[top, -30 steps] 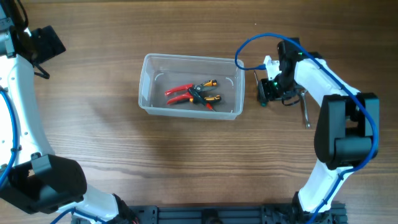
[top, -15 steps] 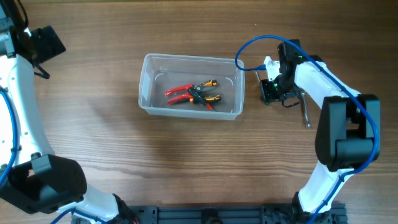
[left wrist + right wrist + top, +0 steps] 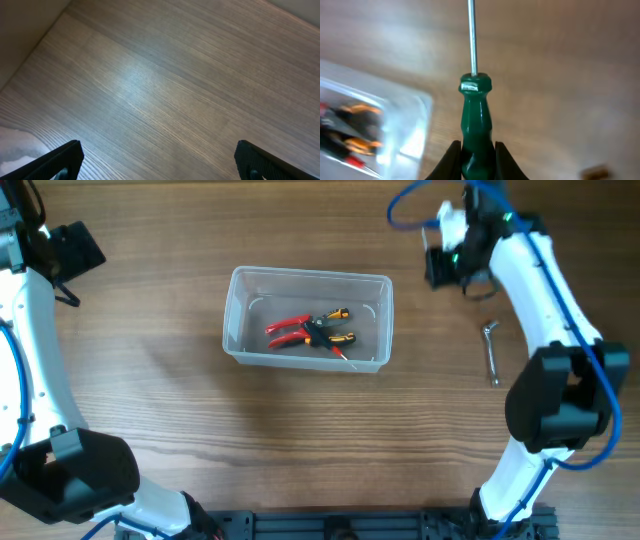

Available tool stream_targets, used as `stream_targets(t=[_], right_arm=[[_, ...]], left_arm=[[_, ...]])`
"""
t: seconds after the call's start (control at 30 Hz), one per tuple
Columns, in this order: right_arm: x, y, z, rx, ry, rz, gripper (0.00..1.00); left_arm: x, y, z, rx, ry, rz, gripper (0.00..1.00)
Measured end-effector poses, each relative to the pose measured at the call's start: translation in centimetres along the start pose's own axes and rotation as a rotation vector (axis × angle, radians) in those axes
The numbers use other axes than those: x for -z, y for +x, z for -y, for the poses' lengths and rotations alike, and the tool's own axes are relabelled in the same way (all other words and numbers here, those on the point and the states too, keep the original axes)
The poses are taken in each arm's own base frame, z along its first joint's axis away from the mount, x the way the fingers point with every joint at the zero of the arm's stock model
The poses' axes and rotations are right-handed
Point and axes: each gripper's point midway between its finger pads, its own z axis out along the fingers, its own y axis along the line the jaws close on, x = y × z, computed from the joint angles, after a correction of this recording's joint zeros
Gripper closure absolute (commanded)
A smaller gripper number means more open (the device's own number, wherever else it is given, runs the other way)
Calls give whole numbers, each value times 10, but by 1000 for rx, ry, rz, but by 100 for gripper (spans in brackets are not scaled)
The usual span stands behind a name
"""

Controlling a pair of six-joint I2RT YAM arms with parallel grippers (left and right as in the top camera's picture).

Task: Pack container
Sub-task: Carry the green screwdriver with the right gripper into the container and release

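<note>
Next, I let go of the green-handled screwdriver with my right gripper, so that it rests in the container (image 3: 281,350), in front of the red-handled pliers.
The clear plastic container (image 3: 306,319) sits mid-table and holds red-handled pliers (image 3: 290,328) and orange-and-black pliers (image 3: 335,330). Its corner also shows blurred in the right wrist view (image 3: 375,125). My right gripper (image 3: 475,160) is shut on the green handle of a screwdriver (image 3: 475,115), its metal shaft pointing away over bare wood. In the overhead view that gripper (image 3: 440,265) is lifted at the back right, beyond the container's far right corner. My left gripper (image 3: 160,160) is open and empty over bare wood, at the far left (image 3: 70,250).
A metal wrench (image 3: 490,350) lies on the table to the right of the container. A blue cable (image 3: 410,205) loops off the right arm. The table's far edge shows at the top right of the left wrist view.
My right gripper has risen and moved toward the back of the table with the green screwdriver in it. The wrench stays on the table. The left arm has not moved.
</note>
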Motion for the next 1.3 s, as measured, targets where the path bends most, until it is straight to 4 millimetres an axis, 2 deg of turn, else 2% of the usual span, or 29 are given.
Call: stream_targets(t=[0.1, 0.2, 0.37, 0.57, 0.63, 0.7, 0.8, 0.9, 1.03, 1.1, 1.3], right_arm=[[39, -34, -12, 70, 0, 93, 96], [51, -42, -33, 153, -30, 120, 96], [45, -16, -92, 384, -142, 30, 96], [39, 13, -180, 748, -242, -1, 96], [38, 20, -200, 839, -259, 3, 96], [37, 21, -211, 887, -265, 16, 95], [34, 20, -211, 899, -265, 17, 94], [20, 22, -207, 891, -268, -17, 95], [-19, 33, -201, 868, -282, -109, 95], [-49, 45, -195, 834, -290, -187, 96], [-78, 60, -191, 780, -300, -269, 95]], left_arm=[[0, 0, 0, 0, 1, 0, 0], [0, 0, 0, 0, 1, 0, 0], [0, 0, 0, 0, 1, 0, 0], [0, 0, 0, 0, 1, 0, 0], [0, 0, 0, 0, 1, 0, 0], [0, 0, 0, 0, 1, 0, 0], [0, 0, 0, 0, 1, 0, 0], [0, 0, 0, 0, 1, 0, 0], [0, 0, 0, 0, 1, 0, 0], [0, 0, 0, 0, 0, 0, 0], [0, 0, 0, 0, 0, 0, 0]])
